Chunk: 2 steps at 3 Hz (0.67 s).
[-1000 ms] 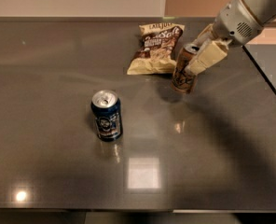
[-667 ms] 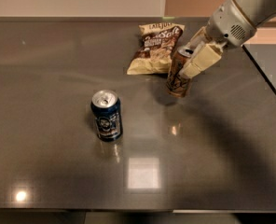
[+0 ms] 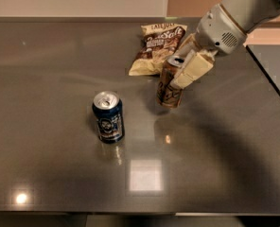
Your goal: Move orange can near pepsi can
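I need to set the orange can upright close beside the pepsi can, just behind the bright square reflection (image 3: 145, 133), and open my gripper.
The orange can (image 3: 168, 91), tan-brown with pale scribbles and a silver top, is tilted in my gripper (image 3: 180, 67) just right of the table's middle. The gripper's pale fingers (image 3: 193, 69) are shut on the can's upper part. The arm comes in from the upper right. The can's base is at or just above the table surface; I cannot tell which. The pepsi can (image 3: 108, 117), dark blue with a round logo and silver top, stands upright to the left and a little nearer, about a can's height away from the orange can.
A chip bag (image 3: 156, 48) lies flat just behind the orange can. The grey table (image 3: 45, 79) has a seam and right edge (image 3: 267, 74) to the right of the arm. Ceiling lights reflect on the near part of the top.
The gripper has carried the orange can leftward and toward the front, away from the chip bag and closer to the pepsi can. The pepsi can has not moved.
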Available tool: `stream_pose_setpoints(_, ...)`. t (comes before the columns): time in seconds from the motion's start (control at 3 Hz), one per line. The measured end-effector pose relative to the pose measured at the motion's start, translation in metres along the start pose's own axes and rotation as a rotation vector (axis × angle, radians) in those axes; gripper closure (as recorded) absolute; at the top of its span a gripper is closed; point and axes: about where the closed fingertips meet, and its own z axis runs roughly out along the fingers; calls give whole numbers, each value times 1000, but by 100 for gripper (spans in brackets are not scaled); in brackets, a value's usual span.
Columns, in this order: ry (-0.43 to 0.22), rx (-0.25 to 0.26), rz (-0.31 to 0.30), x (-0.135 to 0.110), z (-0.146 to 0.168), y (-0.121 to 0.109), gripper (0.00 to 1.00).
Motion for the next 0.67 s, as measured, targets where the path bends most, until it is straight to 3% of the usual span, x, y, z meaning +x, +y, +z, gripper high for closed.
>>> stream_pose_setpoints(0.67, 17, -49, -79, -17, 24, 27, 100)
